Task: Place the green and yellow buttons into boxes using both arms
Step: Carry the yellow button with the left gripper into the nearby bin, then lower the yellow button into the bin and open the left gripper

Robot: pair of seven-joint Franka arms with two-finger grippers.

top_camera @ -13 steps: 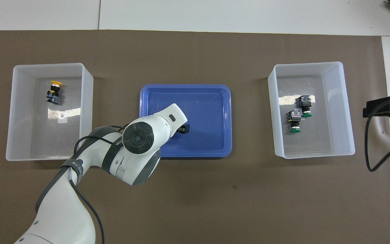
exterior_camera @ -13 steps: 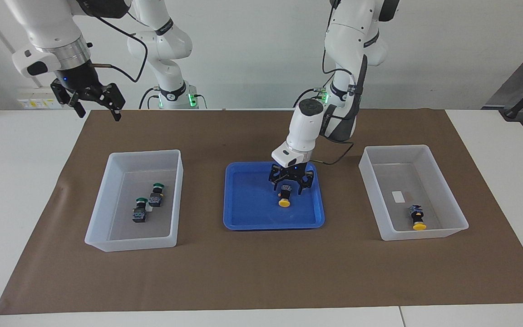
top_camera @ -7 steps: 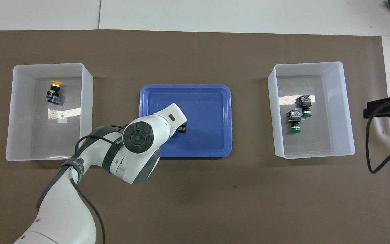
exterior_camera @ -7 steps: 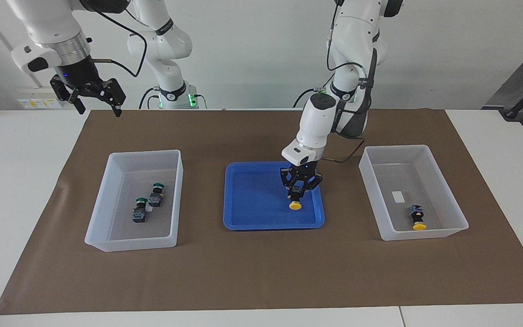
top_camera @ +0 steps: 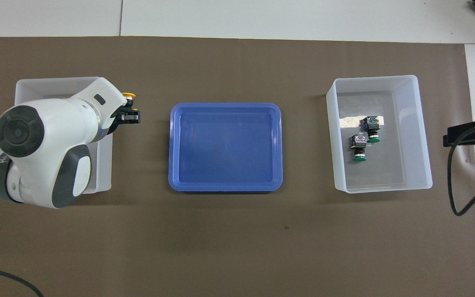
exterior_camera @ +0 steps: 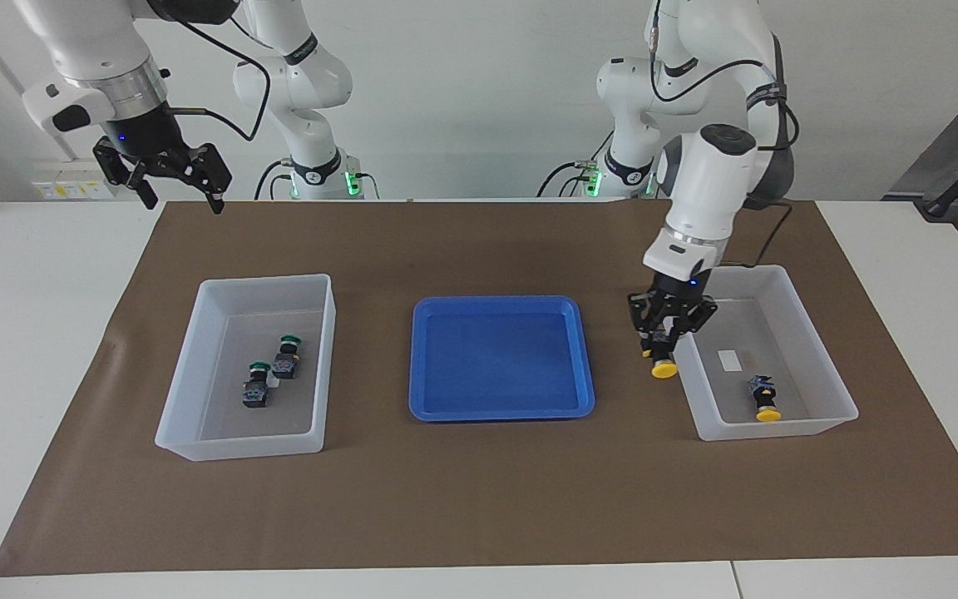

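My left gripper will release the yellow button, now in the air between the box and the blue tray, inside its box, by the box's side [top_camera: 90,118] nearest the blue tray.
My left gripper [exterior_camera: 664,343] is shut on a yellow button [exterior_camera: 663,364], held level with its cap toward the facing camera, in the air over the tray-side wall of the box [exterior_camera: 822,333] at the left arm's end. In the overhead view the gripper [top_camera: 129,114] and the button's yellow cap [top_camera: 129,95] show just beside that box [top_camera: 52,82]. A second yellow button [exterior_camera: 766,399] lies in this box. Two green buttons [exterior_camera: 286,356] [exterior_camera: 255,388] lie in the other box [exterior_camera: 188,366]; they also show from overhead [top_camera: 370,129] [top_camera: 358,147]. My right gripper [exterior_camera: 167,176] is open and waits, raised over the table edge.
The shallow blue tray [exterior_camera: 421,399] sits between the two boxes on the brown mat [exterior_camera: 479,499] and holds nothing; it also shows in the overhead view [top_camera: 173,144]. My left arm's wrist hides most of its box from overhead.
My left gripper has lifted the yellow button out of the blue tray and carried it sideways to the box at the left arm's end. The right arm has hardly moved.
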